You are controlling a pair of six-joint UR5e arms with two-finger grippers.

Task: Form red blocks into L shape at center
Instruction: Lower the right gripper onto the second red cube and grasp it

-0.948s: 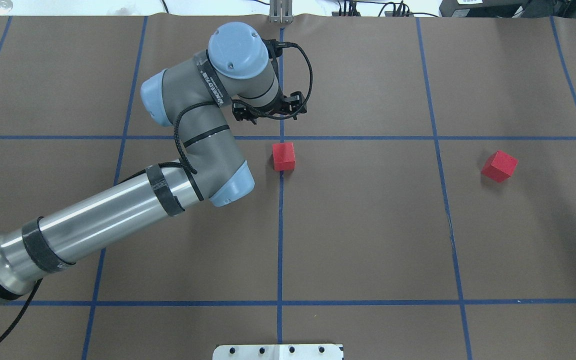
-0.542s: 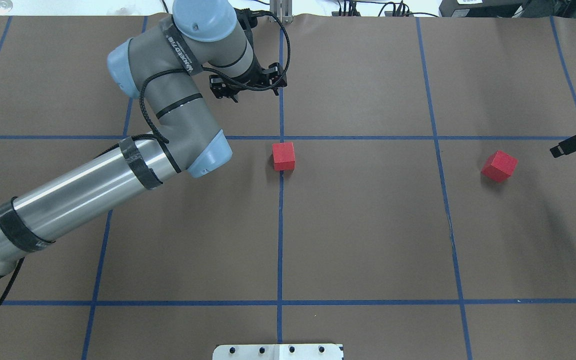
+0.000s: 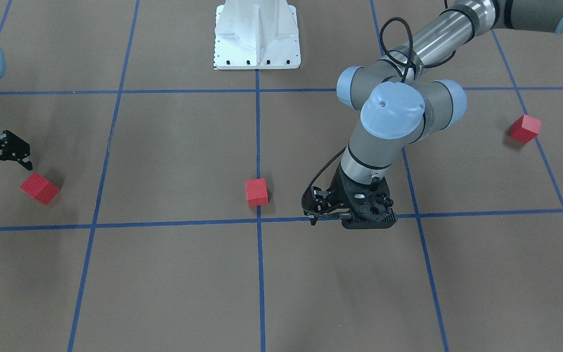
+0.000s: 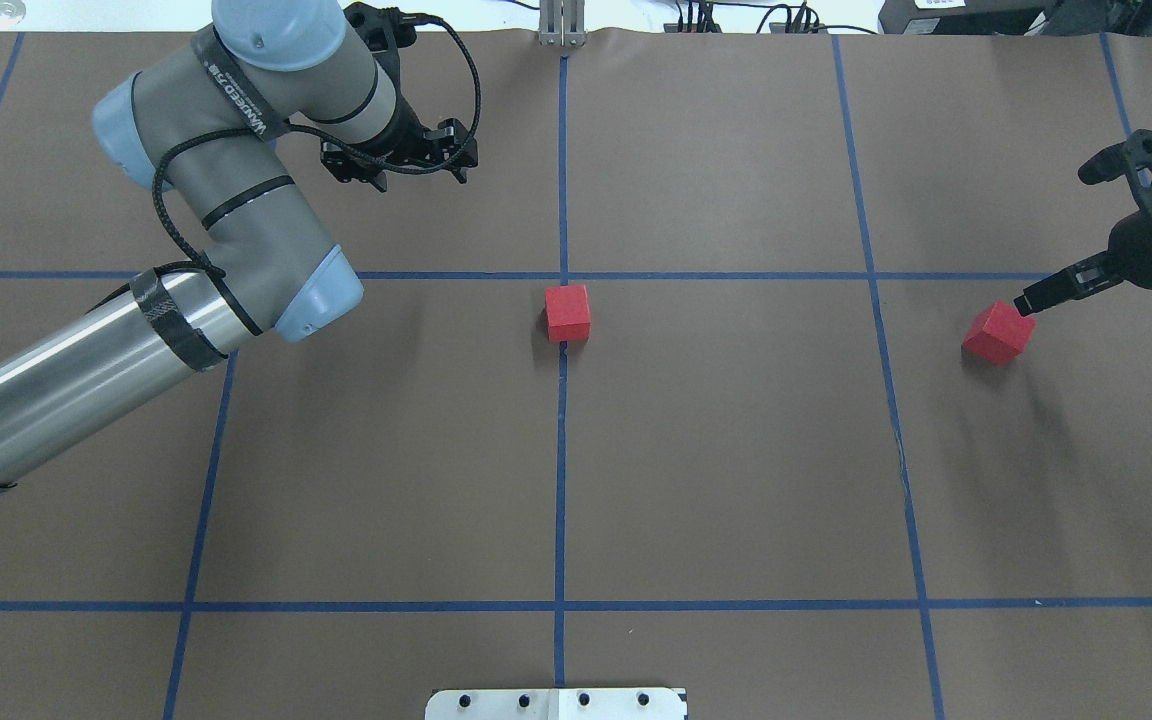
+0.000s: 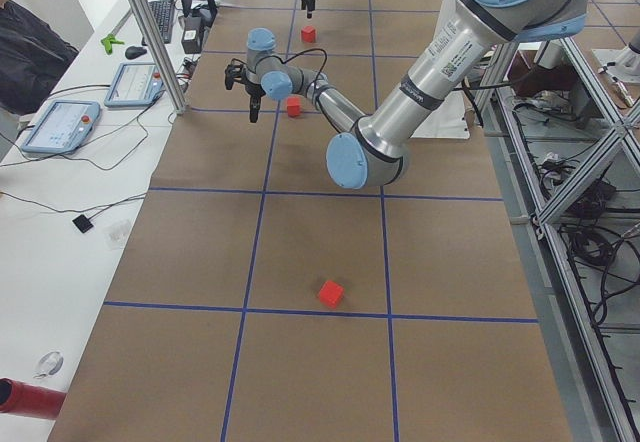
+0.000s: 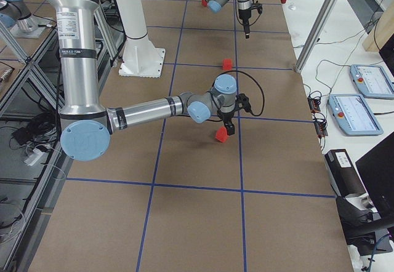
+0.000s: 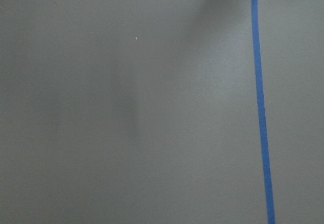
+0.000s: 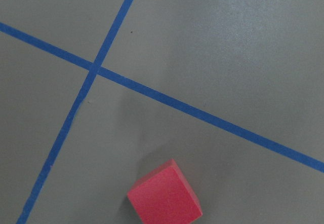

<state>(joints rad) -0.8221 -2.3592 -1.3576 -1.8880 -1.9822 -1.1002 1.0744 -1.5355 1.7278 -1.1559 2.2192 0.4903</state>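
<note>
Next, I will close my right gripper on opposite sides of the crooked red block (image 3: 39,188) (image 8: 166,196) beside it, away from the red block at the center crossing.
One red block (image 4: 568,312) lies just on the near side of the center crossing (image 4: 563,275), touching the blue line; it also shows in the front view (image 3: 256,191). A second red block (image 4: 998,332) lies at the right, turned askew, and fills the bottom of the right wrist view (image 8: 164,196). A third red block (image 3: 525,128) lies far on my left side, hidden under the arm in the overhead view. My right gripper (image 3: 4,172) is open and hangs right by the second block. My left gripper (image 4: 398,160) hovers over bare paper left of center; its fingers are open.
The robot's white base plate (image 4: 556,703) sits at the near table edge. A grey post (image 4: 561,25) and cables stand at the far edge. The left wrist view shows only brown paper and one blue tape line (image 7: 260,107).
My left arm has drawn back from the center block toward the far left. My right gripper has come in from the right edge and reached the right block. The blocks have not moved.
</note>
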